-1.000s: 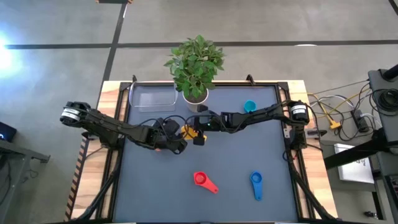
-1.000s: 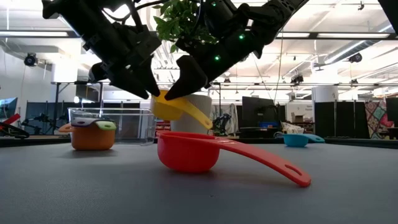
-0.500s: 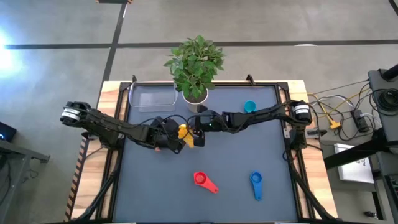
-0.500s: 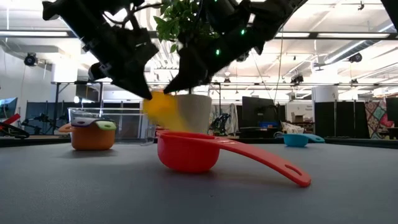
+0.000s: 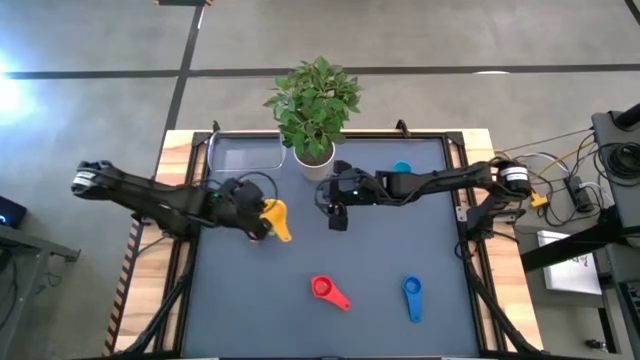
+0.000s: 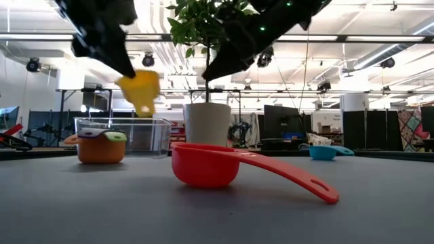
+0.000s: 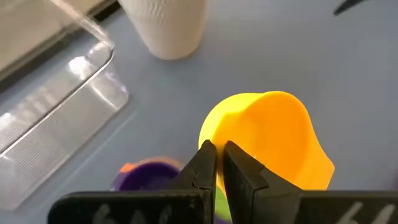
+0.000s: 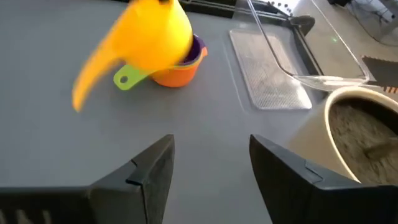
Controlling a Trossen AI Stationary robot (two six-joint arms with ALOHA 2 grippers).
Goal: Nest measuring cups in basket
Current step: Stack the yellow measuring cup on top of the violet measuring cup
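Observation:
My left gripper will let go of the yellow measuring cup inside the nested orange, purple and green cups point(image 5: 257, 216) point(image 7: 154, 178) that are on the table.
My left gripper point(image 5: 262, 215) is shut on a yellow measuring cup point(image 5: 276, 219), held in the air left of the table's middle. Below it an orange cup point(image 8: 175, 73) stands on the table with a purple cup point(image 8: 195, 51) and a green one point(image 8: 127, 77) nested inside. The clear basket point(image 5: 245, 157) rests at the far left beside the plant pot. My right gripper point(image 5: 337, 216) hovers open near the middle, right of the yellow cup, with nothing between its fingers. A red cup point(image 5: 328, 291), a blue one point(image 5: 412, 297) and a teal one point(image 5: 402, 170) lie on the mat. My left gripper pinches the yellow cup's bowl at its rim point(image 7: 219, 138) between its two fingertips, coming from the table's left. The cup is lifted clear of the table and tilted. Its handle point(image 8: 93, 78) slants downward, toward the table's near side.
A potted plant in a white pot point(image 5: 314, 152) stands at the far middle, close to the right arm. The red cup point(image 6: 203, 165) lies near the front, its handle toward the right. A raised frame runs along the table's edges.
My left gripper has shut on the yellow cup, and my right gripper has opened and let it go. The left gripper has then carried the cup up and toward the table's left edge, and the right gripper has drawn back a little toward the right.

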